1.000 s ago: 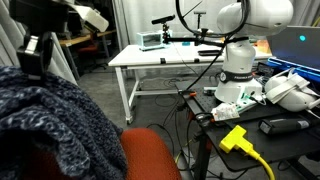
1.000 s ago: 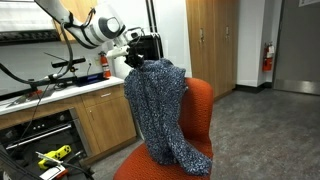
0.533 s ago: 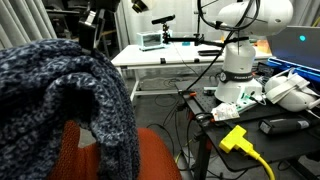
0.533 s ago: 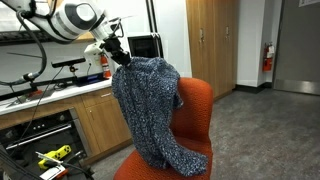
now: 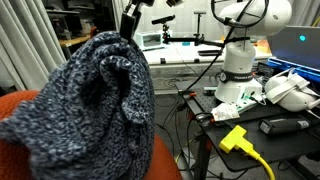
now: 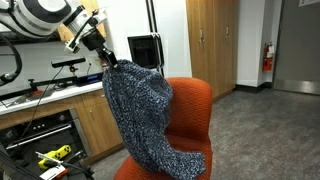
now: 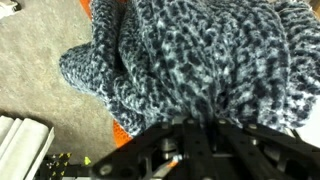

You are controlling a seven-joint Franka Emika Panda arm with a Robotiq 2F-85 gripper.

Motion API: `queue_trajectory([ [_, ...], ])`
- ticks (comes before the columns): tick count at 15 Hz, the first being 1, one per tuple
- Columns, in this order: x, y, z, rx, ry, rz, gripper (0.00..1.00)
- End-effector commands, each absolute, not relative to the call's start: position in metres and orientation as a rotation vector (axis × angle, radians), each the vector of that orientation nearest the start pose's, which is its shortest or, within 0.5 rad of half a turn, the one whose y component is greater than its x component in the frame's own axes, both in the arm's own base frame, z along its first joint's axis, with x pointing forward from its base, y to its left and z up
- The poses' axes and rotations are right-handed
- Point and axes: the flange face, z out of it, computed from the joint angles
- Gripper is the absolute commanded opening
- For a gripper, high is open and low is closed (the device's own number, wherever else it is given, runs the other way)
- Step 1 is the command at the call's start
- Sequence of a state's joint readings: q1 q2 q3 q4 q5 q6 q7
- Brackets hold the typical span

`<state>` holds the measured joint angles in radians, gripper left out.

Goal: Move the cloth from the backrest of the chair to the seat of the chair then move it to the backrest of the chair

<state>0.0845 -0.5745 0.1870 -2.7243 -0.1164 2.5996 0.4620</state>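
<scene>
The gripper needs to release the cloth, now lifted off the backrest, in a heap on the orange-red seat [image 5: 121, 155] in front of the backrest.
The mottled blue-grey cloth [image 6: 140, 115] hangs from my gripper [image 6: 104, 58], which is shut on its upper corner and holds it lifted off the orange-red backrest [image 6: 192, 105]. Its lower end trails down onto the seat [image 6: 150, 170]. In an exterior view the cloth [image 5: 95, 110] fills the foreground, with the gripper [image 5: 129, 28] at its top and a bit of the chair [image 5: 14, 105] showing at the left. In the wrist view the cloth [image 7: 200, 55] is pinched in the gripper [image 7: 192, 118], with a strip of orange chair [image 7: 124, 126] beside it.
A wooden counter with cabinets [image 6: 95, 115] stands beside the chair. A white table [image 5: 185, 58] and the robot base [image 5: 240, 60] are behind. A cluttered bench with a yellow plug [image 5: 235, 138] and cables lies close by. Grey carpet floor [image 6: 270, 130] is open.
My gripper has risen and pulled sideways away from the backrest, dragging the cloth's top off the backrest so it hangs from the gripper.
</scene>
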Motion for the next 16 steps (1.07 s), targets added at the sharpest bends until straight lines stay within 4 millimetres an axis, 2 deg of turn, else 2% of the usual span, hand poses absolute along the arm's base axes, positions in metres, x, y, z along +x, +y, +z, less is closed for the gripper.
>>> queue_trajectory([
  [1, 0.35, 0.1, 0.454, -3.063, 0.218, -0.774, 0.03],
  [2, 0.355, 0.102, 0.462, -3.069, 0.189, -0.767, 0.03],
  [7, 0.343, 0.096, 0.463, -3.103, -0.059, -0.643, 0.03],
  [8, 0.409, 0.089, 0.446, -3.118, -0.099, -0.621, 0.03],
  [10, 0.423, 0.085, 0.443, -3.117, -0.19, -0.61, 0.03],
  [13, 0.472, 0.085, 0.427, -3.108, -0.293, -0.55, 0.03],
  [16, 0.522, 0.093, 0.407, -3.105, -0.376, -0.482, 0.03],
])
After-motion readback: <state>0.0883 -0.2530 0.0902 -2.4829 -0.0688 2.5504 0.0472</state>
